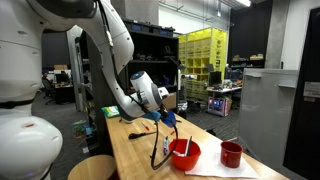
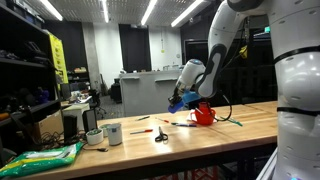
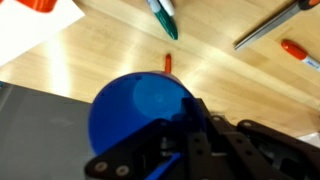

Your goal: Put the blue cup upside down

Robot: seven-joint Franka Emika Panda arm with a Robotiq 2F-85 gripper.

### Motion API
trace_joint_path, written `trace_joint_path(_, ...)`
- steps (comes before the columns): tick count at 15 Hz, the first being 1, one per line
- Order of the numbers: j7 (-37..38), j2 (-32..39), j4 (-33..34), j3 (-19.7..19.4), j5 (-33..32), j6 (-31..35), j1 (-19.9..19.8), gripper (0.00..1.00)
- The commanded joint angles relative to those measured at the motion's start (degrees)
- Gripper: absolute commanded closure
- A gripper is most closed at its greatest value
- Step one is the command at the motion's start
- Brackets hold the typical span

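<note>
My gripper is carrying the blue cup. Next, I release it on the wooden table (image 1: 155, 138) between the scissors and the red bowl.
The blue cup (image 3: 135, 112) fills the lower middle of the wrist view, held in the air above the wooden table (image 3: 220, 70), with a round lighter face turned towards the camera. My gripper (image 3: 185, 135) is shut on the cup, its black fingers clamped over the cup's lower right side. In both exterior views the cup (image 1: 169, 118) (image 2: 180, 101) hangs at the gripper (image 1: 164, 113) (image 2: 186, 97), well above the tabletop and tilted. Most of the cup is in plain sight in those views.
A red bowl (image 1: 185, 153) and a dark red cup (image 1: 231, 154) stand on white paper (image 1: 215, 168) near the table's end. Scissors (image 2: 161, 135), pens (image 3: 163, 18), a metal tool (image 3: 270, 28), a white cup (image 2: 112, 133) and a green bag (image 2: 45, 157) lie about.
</note>
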Motion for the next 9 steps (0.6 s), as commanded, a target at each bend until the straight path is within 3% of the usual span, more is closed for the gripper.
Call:
trace_joint_path(1, -2.3, 1.7, -2.5, -4.6, 4.1, 13.0, 3.6, 0.99)
trace_joint_path(2, 1.3, -5.7, -4.7, 4.7, 3.4, 6.6, -0.4, 0.99)
trace_joint_path(5, 7.1, -5.8, -7.3, 10.2, 2.4, 7.5, -1.4, 0.99)
trace_joint_path(9, 9.3, -7.2, -10.1, 12.9, 4.2, 6.7, -0.7, 0.99)
